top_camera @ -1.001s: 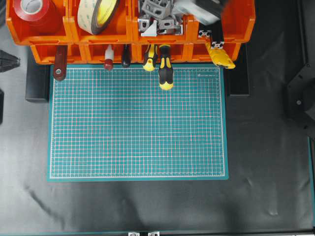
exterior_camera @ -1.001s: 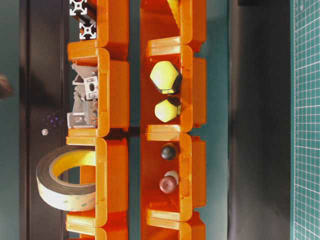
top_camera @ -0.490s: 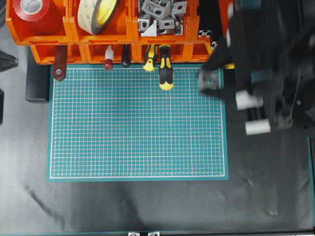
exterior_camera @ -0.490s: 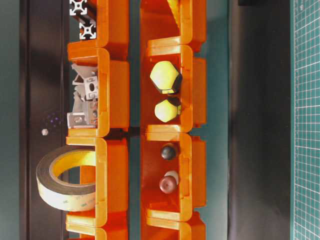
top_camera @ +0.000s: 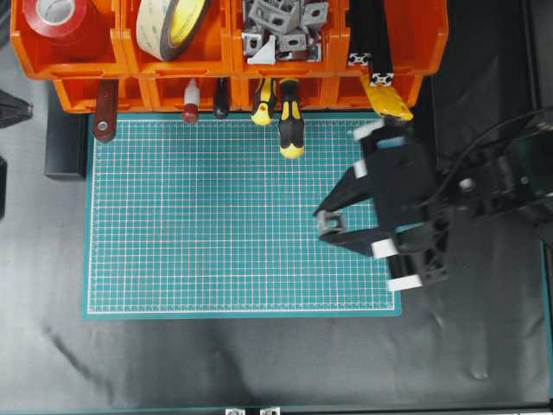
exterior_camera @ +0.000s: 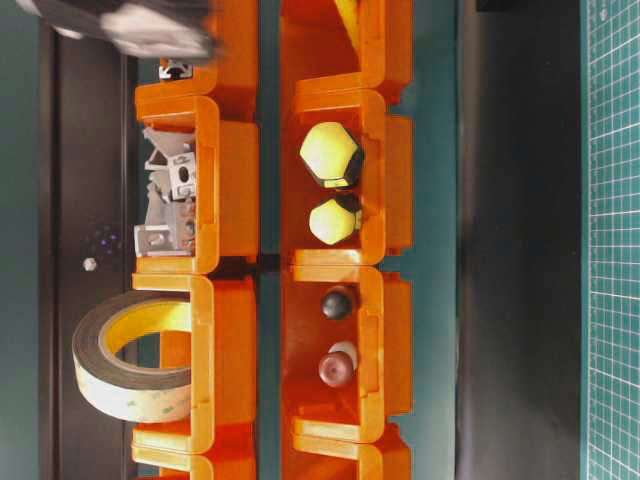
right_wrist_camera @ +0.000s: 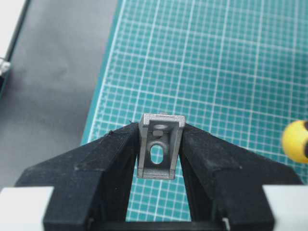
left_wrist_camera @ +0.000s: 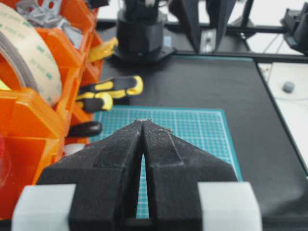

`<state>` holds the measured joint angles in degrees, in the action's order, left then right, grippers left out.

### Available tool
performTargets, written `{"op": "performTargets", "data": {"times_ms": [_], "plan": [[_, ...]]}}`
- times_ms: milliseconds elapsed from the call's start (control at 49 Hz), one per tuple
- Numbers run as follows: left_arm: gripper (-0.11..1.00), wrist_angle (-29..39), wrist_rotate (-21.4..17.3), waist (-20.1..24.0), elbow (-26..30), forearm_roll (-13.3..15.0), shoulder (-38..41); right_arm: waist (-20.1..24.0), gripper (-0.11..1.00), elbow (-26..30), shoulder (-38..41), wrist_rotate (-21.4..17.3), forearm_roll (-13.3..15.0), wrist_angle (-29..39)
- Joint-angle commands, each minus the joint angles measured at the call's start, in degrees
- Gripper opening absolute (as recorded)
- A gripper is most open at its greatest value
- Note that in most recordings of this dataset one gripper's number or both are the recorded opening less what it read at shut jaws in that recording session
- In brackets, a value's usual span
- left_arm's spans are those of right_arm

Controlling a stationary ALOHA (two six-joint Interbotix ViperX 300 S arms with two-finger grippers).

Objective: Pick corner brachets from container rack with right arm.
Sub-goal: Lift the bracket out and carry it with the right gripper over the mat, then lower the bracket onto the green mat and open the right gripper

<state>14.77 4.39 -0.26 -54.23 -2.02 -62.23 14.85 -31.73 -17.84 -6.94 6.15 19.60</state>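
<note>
My right gripper should set the silver corner bracket on the green mat's near half (top_camera: pixel 258 261), facing the screwdriver handles.
My right gripper (top_camera: pixel 333 226) hangs over the right part of the green mat, shut on one silver corner bracket (top_camera: pixel 332 222). In the right wrist view the bracket (right_wrist_camera: pixel 159 144) sits upright between the two black fingers (right_wrist_camera: pixel 110 159), its slotted hole facing the camera. Several more corner brackets (top_camera: pixel 281 30) lie heaped in an upper bin of the orange container rack (top_camera: pixel 130 54), and the table-level view shows the same heap (exterior_camera: pixel 170 200). My left gripper (left_wrist_camera: pixel 143 123) is shut with nothing in it, beside the rack (left_wrist_camera: pixel 29 120).
A green cutting mat (top_camera: pixel 216 216) covers the table's middle. Yellow-black screwdriver handles (top_camera: pixel 291 130) stick out of the lower bins over the mat's far edge. Upper bins hold red tape (top_camera: pixel 60 17), a tape roll (top_camera: pixel 173 26) and black extrusion bars (top_camera: pixel 367 35).
The right arm has swung from the bracket bin out to the right, then down over the mat's right part, carrying the bracket. The left gripper has not moved.
</note>
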Motion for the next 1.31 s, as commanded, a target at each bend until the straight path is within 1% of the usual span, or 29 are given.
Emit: {"op": "performTargets", "data": {"times_ms": [0, 163, 368, 449, 613, 776, 960, 1287], "plan": [[0.01, -0.1, -0.2, -0.6, 1.4, -0.2, 0.6, 0.2, 0.25, 0.7, 3.2, 0.1, 0.1, -2.3], [0.01, 0.1, -0.3, -0.7, 1.4, -0.2, 0.9, 0.0, 0.25, 2.3, 10.2, 0.3, 0.4, -4.6], [0.01, 0.1, -0.3, -0.7, 1.3, -0.2, 1.1, -0.4, 0.25, 4.1, 16.2, 0.3, 2.6, -5.7], [0.01, 0.1, -0.4, -0.6, 1.2, -0.3, 1.0, -0.4, 0.25, 4.0, 17.1, 0.3, 3.3, -6.7], [0.01, 0.0, -0.4, -0.7, 1.2, -0.2, 1.1, 0.6, 0.25, 3.3, 19.1, 0.1, 3.3, -8.0], [0.01, 0.0, -0.4, -0.9, 1.2, -0.2, 1.1, 2.0, 0.25, 4.6, 21.7, 0.0, 3.3, -7.7], [0.01, 0.1, -0.6, -0.9, 1.1, -0.2, 1.1, 1.7, 0.25, 5.5, 23.0, 0.0, 3.3, -7.3], [0.01, 0.0, -0.6, -0.8, 1.1, -0.3, 1.2, 1.6, 0.25, 5.5, 24.5, 0.1, 3.3, -7.4]]}}
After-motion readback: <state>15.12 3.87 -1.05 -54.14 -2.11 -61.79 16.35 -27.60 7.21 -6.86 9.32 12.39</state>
